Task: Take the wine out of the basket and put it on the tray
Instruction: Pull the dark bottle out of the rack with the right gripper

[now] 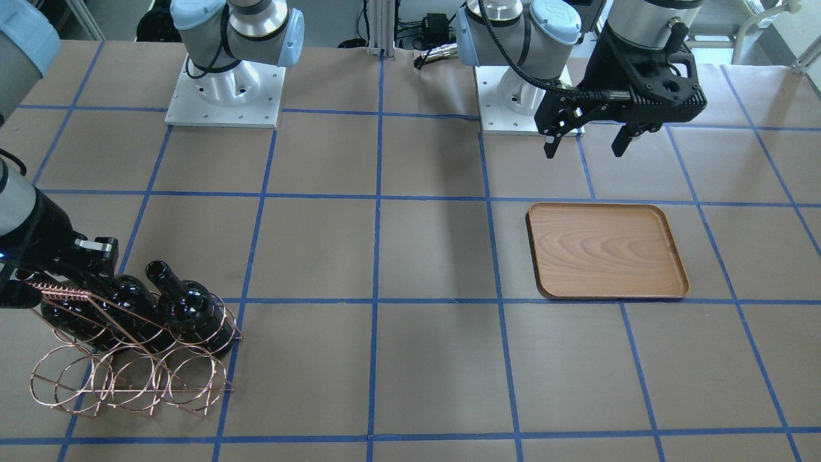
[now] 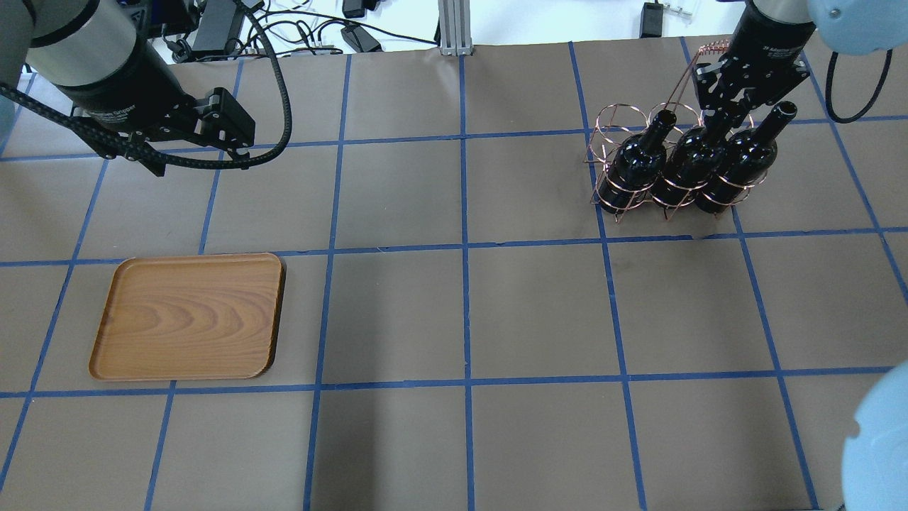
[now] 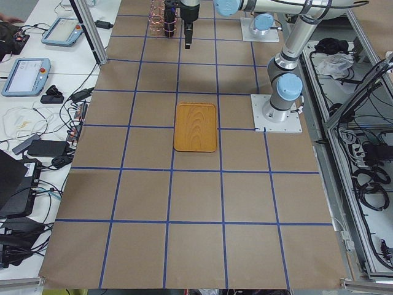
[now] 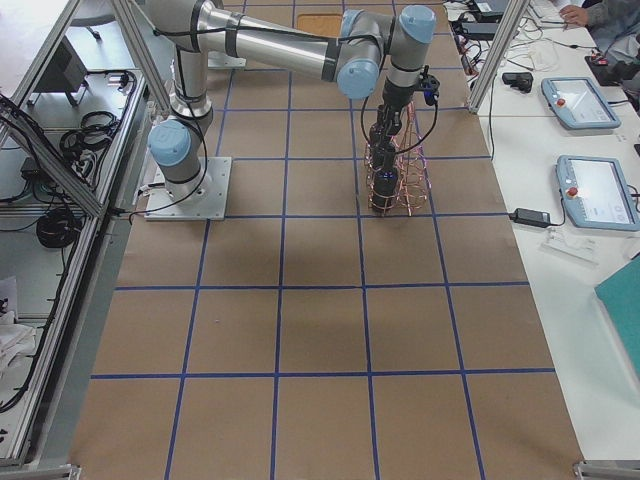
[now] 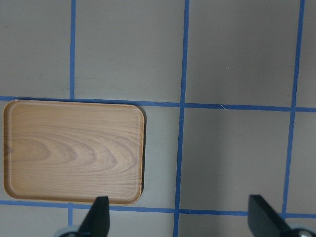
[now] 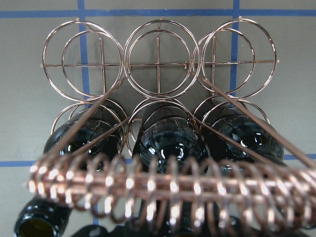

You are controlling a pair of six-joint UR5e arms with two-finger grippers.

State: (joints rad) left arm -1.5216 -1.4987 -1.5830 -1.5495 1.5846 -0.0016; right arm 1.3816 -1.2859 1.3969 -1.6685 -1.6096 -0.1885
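Observation:
Next, my right gripper lets go of the middle bottle, standing in the blue tape square [image 1: 408,251] between the basket and the wooden tray.
Three glossy black wine bottles stand in the copper wire basket [image 2: 616,122] at the table's far right. My right gripper [image 2: 718,119] reaches down beside the coil handle, and its fingers close on the neck of the middle bottle [image 2: 682,169], which still sits in its ring. The outer bottles [image 2: 631,167] [image 2: 739,162] are free. The right wrist view shows the basket rings [image 6: 158,59] and the bottle shoulders [image 6: 168,140] behind the handle coil. The wooden tray [image 2: 188,316] lies flat at the near left. My left gripper [image 2: 202,162] hovers open and empty beyond the tray [image 5: 74,153].
The brown table [image 2: 461,312] carries a blue tape grid. The arm bases [image 1: 224,90] stand at the robot's edge. Cables and a metal post [image 2: 450,28] lie past the far edge. The basket's front row of rings [image 1: 128,378] holds nothing.

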